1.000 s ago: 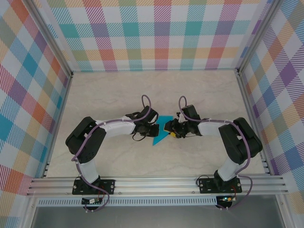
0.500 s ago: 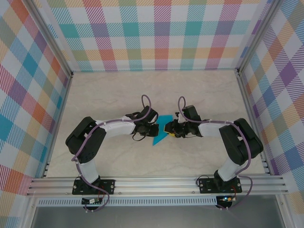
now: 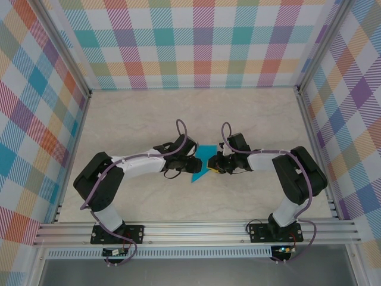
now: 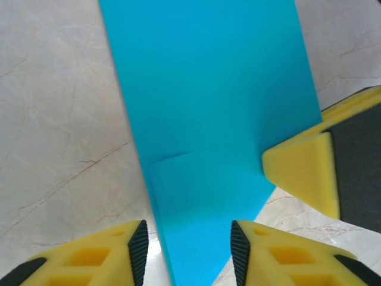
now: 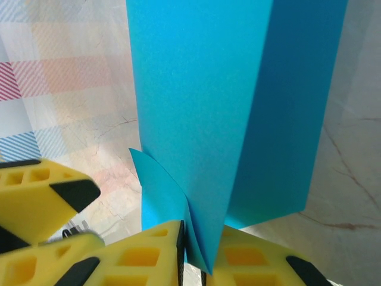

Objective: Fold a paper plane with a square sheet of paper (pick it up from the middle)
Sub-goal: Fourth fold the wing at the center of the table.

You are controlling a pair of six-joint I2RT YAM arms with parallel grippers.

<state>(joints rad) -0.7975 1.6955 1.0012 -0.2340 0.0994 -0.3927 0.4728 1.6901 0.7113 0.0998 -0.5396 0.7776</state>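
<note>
My right gripper has one flap curling out at it, so next my left gripper pinches the paper's pointed end (image 3: 195,178) to hold the fold before my right gripper opens.
The square sheet of paper is folded into the teal-blue paper plane (image 3: 202,163), a narrow pointed shape lying mid-table between my two grippers. My left gripper (image 3: 189,164) is at its left side and is open. In the left wrist view the pointed end of the paper plane (image 4: 208,119) runs between the spread left gripper (image 4: 189,250) fingers, with a gap on each side. My right gripper (image 3: 213,166) meets it from the right. In the right wrist view the right gripper (image 5: 199,253) is shut on the folded layers of the paper plane (image 5: 202,89), one flap curling out to the left.
The marble-look tabletop (image 3: 143,119) is walled by checked panels (image 3: 196,42) at the back and both sides. An aluminium rail (image 3: 196,229) carrying both arm bases runs along the near edge. A yellow finger of the right gripper (image 4: 309,173) stands close to the left gripper.
The left gripper has opened and let go of the paper. The right gripper has closed onto it. The left arm's elbow has swung down and to the left.
</note>
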